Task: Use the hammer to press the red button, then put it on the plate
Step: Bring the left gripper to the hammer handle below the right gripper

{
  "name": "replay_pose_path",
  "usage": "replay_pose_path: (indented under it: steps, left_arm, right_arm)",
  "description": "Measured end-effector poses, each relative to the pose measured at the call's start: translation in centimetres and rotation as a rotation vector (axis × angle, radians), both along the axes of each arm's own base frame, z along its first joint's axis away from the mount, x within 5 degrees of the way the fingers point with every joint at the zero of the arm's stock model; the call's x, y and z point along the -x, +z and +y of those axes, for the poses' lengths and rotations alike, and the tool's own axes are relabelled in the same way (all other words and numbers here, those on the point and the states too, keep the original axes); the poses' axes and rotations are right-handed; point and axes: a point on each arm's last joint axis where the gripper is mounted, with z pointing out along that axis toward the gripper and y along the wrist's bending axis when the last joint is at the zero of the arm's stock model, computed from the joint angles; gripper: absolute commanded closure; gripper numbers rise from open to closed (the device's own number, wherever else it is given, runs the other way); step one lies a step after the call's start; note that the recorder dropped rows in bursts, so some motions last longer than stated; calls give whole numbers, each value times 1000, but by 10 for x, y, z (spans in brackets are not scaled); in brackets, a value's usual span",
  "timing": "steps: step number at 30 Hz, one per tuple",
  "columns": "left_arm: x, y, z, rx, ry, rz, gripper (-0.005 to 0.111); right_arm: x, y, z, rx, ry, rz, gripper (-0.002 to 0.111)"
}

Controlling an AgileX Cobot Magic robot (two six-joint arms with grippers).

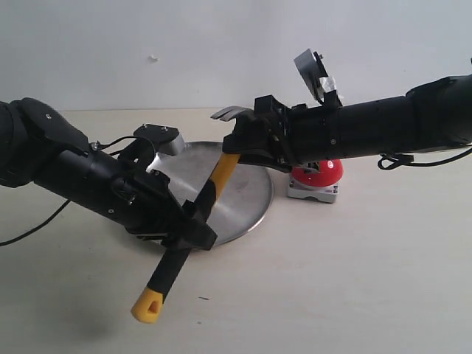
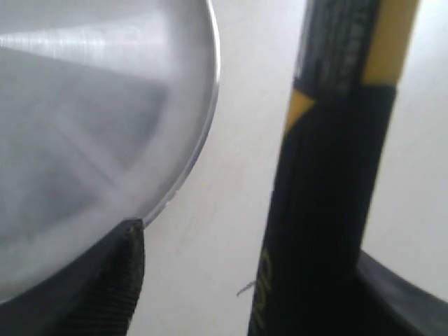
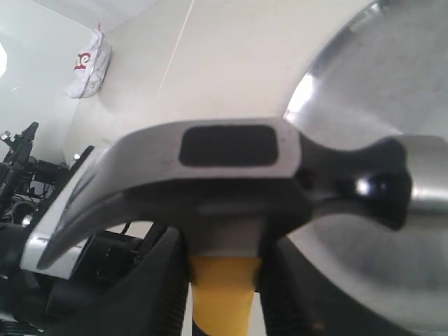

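Note:
Next, I let go of the hammer with my right gripper between the fingers of my left gripper (image 1: 190,198), above the silver plate.
The hammer (image 1: 221,173) hangs tilted above the table, steel head (image 3: 231,168) up and yellow loop (image 1: 147,304) low near the front. My right gripper (image 1: 247,151) is shut on its yellow neck just under the head, one finger (image 3: 164,287) on each side. My left gripper (image 1: 193,225) is open around the black grip (image 2: 329,175). The handle lies by one finger, and a wide gap separates it from the other finger (image 2: 119,280). The silver plate (image 1: 243,195) lies under both grippers. The red button (image 1: 321,173) on its grey base sits right of the plate, partly hidden by the right arm.
A pale table carries everything, with a white wall behind. The plate's rim (image 2: 203,140) runs close to the left gripper. A crumpled white bag with red print (image 3: 87,63) lies far off. A black cable (image 1: 29,232) trails at the left.

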Motion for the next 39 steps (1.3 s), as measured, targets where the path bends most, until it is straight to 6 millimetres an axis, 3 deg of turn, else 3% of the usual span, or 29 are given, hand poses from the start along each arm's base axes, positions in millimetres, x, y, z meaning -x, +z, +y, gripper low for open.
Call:
replay_pose_path:
  steps: [6, 13, 19, 24, 27, 32, 34, 36, 39]
  left_arm:
    - [-1, -1, 1, -15, 4, -15, 44]
    - [-1, -1, 1, -18, 2, -18, 45]
    - [-2, -1, 1, -18, 6, -21, 84]
    - [-1, -1, 0, -20, -15, -27, 104]
    - [-1, -1, 0, -22, -22, -32, 100]
    - [-1, -1, 0, -19, -22, -32, 72]
    - [-1, 0, 0, -15, -14, -31, 66]
    - [-1, 0, 0, -14, -6, -30, 70]
    - [-2, 0, 0, -15, -5, -32, 98]
  right_arm:
    - [-12, 15, 3, -23, -23, -19, 108]
    - [-14, 13, 1, 2, -55, -16, 108]
    - [-14, 13, 1, 3, -57, -16, 108]
    - [-15, 12, 1, 6, -62, -15, 108]
    - [-15, 12, 1, 6, -62, -15, 108]
    - [-15, 12, 1, 6, -62, -15, 108]
    - [-15, 12, 1, 6, -62, -15, 108]
    - [-15, 12, 1, 6, -62, -15, 108]
    - [-15, 12, 1, 6, -62, -15, 108]
